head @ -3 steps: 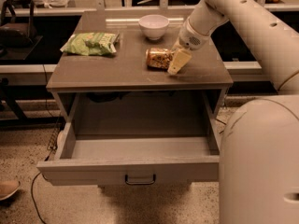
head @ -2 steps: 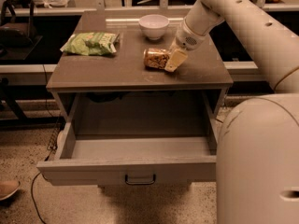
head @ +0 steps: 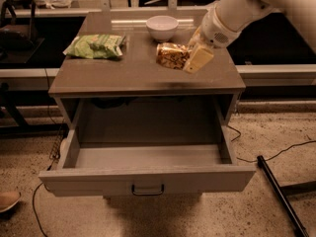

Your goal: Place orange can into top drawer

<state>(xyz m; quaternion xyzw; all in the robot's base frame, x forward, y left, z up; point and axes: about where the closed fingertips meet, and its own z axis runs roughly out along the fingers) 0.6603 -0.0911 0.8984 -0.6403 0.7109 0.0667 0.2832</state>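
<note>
The orange can will be released on the open top drawer's bare bottom [head: 152,134], midway across, behind the dark handle.
The orange can [head: 172,56] lies on its side at the right of the grey cabinet's top, just in front of the white bowl. My gripper [head: 190,58] reaches in from the upper right and is shut on the can's right end. One tan finger [head: 199,58] shows and the other is hidden behind the can. The can seems to sit slightly above the surface. The top drawer [head: 148,179] is pulled wide open toward me, its inside bare, with a dark handle [head: 147,189] at the centre of its front.
A green snack bag [head: 95,46] lies at the left of the cabinet top. A white bowl [head: 162,26] stands at the back. A black pole [head: 279,194] and cables lie on the floor at right. A shoe [head: 7,200] is at lower left.
The gripper and the can have shifted together a little to the right and up, after a small nudge to the left. The drawer stays open.
</note>
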